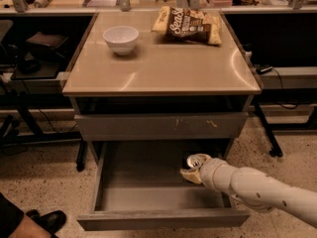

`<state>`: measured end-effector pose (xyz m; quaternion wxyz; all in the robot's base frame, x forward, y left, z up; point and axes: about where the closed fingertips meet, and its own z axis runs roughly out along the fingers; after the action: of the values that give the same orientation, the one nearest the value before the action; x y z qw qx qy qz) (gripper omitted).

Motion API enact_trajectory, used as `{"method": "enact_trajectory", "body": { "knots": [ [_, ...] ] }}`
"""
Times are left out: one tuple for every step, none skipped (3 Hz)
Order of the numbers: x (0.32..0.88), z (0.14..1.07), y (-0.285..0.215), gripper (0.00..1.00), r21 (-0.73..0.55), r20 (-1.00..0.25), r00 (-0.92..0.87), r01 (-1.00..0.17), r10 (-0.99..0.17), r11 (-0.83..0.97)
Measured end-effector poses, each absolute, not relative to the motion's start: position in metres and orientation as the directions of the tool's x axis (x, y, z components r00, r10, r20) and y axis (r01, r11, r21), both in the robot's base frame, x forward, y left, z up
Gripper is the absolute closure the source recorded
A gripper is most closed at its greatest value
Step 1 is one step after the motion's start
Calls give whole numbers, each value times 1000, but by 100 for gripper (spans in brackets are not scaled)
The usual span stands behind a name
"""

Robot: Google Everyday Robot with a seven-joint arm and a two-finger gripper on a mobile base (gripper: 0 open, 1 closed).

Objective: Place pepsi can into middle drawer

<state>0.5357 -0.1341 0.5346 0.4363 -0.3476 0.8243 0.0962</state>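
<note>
Next, I let go of the pepsi can, now held inside the open middle drawer, on the middle drawer's grey bottom (pixel 183 178), halfway to the front, toward the side my arm is on.
The middle drawer (pixel 138 177) is pulled wide open under the table, with a smooth grey inside. My gripper (pixel 193 168) reaches in from the right on a pale arm and sits over the drawer's right half. It is shut on the pepsi can (pixel 197 160). Only the can's silver top shows, tilted toward the camera. The can's blue body is hidden by the gripper. One tan finger (pixel 189 176) shows below the can.
A closed grey drawer front with yellowish scratch marks (pixel 159 126) sits just above the open drawer. A white bowl (pixel 121 38) and a chip bag (pixel 188 25) lie on the tan tabletop (pixel 163 71). A dark shoe (pixel 47 220) is at the lower left.
</note>
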Motion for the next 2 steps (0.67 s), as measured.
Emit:
{"method": "enact_trajectory", "body": {
  "knots": [
    [537, 498, -117, 100, -123, -782, -394, -663, -484, 739],
    [537, 451, -102, 100, -112, -772, -414, -659, -483, 744]
  ]
}}
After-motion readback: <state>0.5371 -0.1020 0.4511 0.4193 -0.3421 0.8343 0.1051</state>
